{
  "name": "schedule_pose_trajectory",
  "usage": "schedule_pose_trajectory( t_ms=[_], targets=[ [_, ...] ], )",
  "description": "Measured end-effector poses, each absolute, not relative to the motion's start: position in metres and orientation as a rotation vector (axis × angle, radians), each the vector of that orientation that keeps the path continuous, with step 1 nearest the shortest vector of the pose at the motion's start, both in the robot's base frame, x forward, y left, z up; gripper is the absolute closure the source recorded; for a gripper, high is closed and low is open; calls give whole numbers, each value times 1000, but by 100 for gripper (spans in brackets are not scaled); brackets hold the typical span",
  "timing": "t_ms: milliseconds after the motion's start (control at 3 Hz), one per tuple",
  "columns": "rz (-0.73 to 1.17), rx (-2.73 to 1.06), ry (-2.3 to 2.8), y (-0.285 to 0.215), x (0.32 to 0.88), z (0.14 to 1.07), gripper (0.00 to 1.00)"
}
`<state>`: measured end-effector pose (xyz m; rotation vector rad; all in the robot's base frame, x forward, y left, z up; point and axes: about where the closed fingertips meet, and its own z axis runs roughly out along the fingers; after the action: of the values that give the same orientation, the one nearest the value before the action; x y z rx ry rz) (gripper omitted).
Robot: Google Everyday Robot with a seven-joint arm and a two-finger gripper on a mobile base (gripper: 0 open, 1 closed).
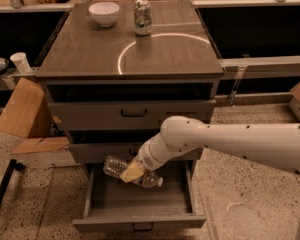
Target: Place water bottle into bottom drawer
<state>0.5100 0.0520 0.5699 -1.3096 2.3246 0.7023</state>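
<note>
Next, I release the water bottle on the bottom drawer's grey bottom (pixel 167 199), toward the side nearest my arm.
The water bottle (pixel 114 166) is clear and crinkled. It lies tilted, with its capped end lower to the right, just above the inside of the open bottom drawer (pixel 140 223). My gripper (pixel 132 172) has yellowish fingers shut around the bottle's middle. My white arm reaches in from the right, in front of the cabinet. The drawer is pulled out and its grey floor (pixel 140 200) shows below the bottle.
The top drawer (pixel 134 114) and middle drawer (pixel 97 152) are shut. On the cabinet top (pixel 90 54) stand a metal can (pixel 142 17) and a white bowl (pixel 104 13). A cardboard box (pixel 20 109) and a white cup (pixel 21 62) are at the left.
</note>
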Motion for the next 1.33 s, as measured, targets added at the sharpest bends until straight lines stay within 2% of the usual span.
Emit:
schedule_pose_trajectory(
  t_ms=[667, 1333],
  targets=[
    [750, -1126, 2466, 2, 502, 430, 100],
    [688, -1119, 2522, -6, 507, 403, 100]
  ],
)
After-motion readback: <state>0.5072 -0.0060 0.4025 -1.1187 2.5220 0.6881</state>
